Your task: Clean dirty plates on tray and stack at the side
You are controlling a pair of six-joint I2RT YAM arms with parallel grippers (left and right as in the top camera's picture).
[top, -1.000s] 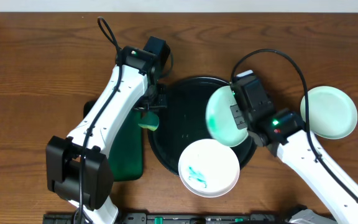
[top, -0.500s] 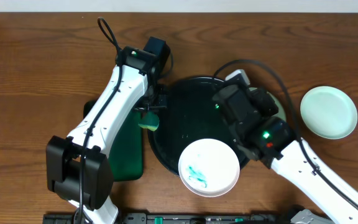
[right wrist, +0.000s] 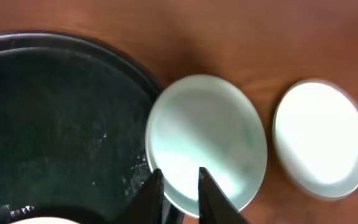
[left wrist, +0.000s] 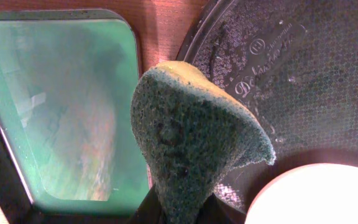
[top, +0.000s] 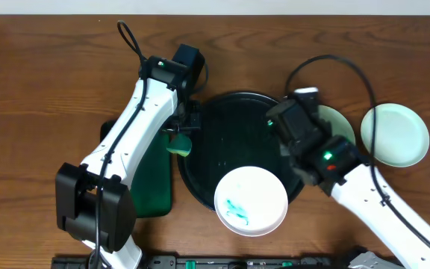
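Note:
My right gripper is at the mint plate's rim facing the sponge. I will open it and take the plate by its rim [top: 352, 132] farthest from the sponge.
The black tray [top: 215, 119] lies mid-table. A white plate [top: 250, 200] with teal smears rests on its front rim; it also shows in the left wrist view [left wrist: 316, 196]. My right gripper [top: 301, 123] [right wrist: 180, 186] is opening above a pale mint plate [top: 336, 123] [right wrist: 210, 137], which lies loose at the tray's right edge [right wrist: 55, 124]. A second mint plate [top: 395, 134] [right wrist: 322, 137] lies on the table to the right. My left gripper [top: 178, 137] [left wrist: 179, 214] is shut on a green sponge [top: 178, 146] [left wrist: 191, 137] above the tray's left rim [left wrist: 303, 74].
A dark-green rectangular tray [top: 151, 183] [left wrist: 61, 112] lies left of the black tray, under the left arm. Both arms' cables loop over the back of the table. Bare wood table [top: 43, 90] lies to the far left and back.
My right gripper has swung the mint plate from tilted above the tray's right half down and rightward, to flat at the tray's right edge. The left arm and sponge have not moved.

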